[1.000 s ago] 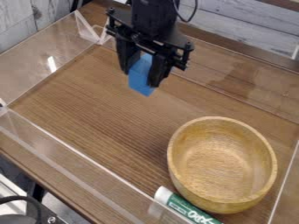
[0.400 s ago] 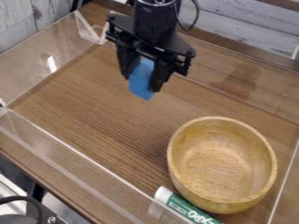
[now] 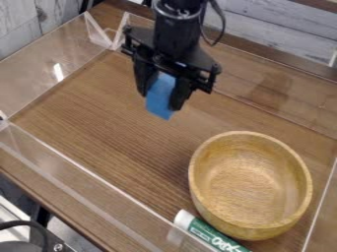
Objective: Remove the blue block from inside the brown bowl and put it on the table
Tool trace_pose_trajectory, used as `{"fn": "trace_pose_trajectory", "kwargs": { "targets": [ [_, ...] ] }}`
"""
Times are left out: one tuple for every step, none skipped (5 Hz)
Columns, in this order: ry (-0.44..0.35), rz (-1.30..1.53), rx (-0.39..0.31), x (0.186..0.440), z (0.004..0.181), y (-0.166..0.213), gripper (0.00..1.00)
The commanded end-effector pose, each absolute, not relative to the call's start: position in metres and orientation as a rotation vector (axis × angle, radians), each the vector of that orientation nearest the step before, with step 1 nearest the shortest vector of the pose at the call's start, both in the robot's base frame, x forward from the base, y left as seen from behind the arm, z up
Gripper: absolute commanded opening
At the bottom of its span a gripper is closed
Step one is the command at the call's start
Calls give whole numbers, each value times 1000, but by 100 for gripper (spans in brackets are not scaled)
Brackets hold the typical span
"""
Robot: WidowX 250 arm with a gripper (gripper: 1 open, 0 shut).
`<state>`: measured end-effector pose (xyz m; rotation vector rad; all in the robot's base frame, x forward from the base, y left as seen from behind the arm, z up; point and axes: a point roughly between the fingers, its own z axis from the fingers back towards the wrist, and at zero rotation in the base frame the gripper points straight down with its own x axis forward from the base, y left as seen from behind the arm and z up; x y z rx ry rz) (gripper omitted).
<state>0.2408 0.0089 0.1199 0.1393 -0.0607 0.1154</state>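
The blue block, hanging a little above the table, will be let go by my gripper on the bare wood a short way from the brown bowl (image 3: 152, 137).
The blue block (image 3: 161, 98) hangs a little above the table (image 3: 105, 128), clamped between the fingers of my black gripper (image 3: 164, 94), which is shut on it and points straight down. The block's lower end sticks out below the fingers, tilted slightly. The brown bowl (image 3: 250, 185) sits empty at the lower right, well apart from the gripper.
Low clear plastic walls (image 3: 53, 162) edge the tabletop on the left and front. A white and green tube (image 3: 208, 234) lies at the front edge beside the bowl. Bare wood stretches under and left of the gripper.
The gripper with the blue block has sunk slightly toward the table; the bowl and tube have not moved.
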Motion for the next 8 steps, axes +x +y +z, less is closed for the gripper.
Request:
{"fn": "trace_pose_trajectory", "kwargs": {
  "targets": [
    [-85,131,144,245,118,16,0],
    [-82,134,143,245,111,20,0],
    [-77,135,139,245,104,23,0],
    [-72,137,137,245,97,26,0],
    [-67,136,133,246,90,29,0],
    [-64,131,126,245,84,30,0],
    [-61,123,120,245,77,32,0],
    [-61,117,115,246,72,33,100]
  ]
}}
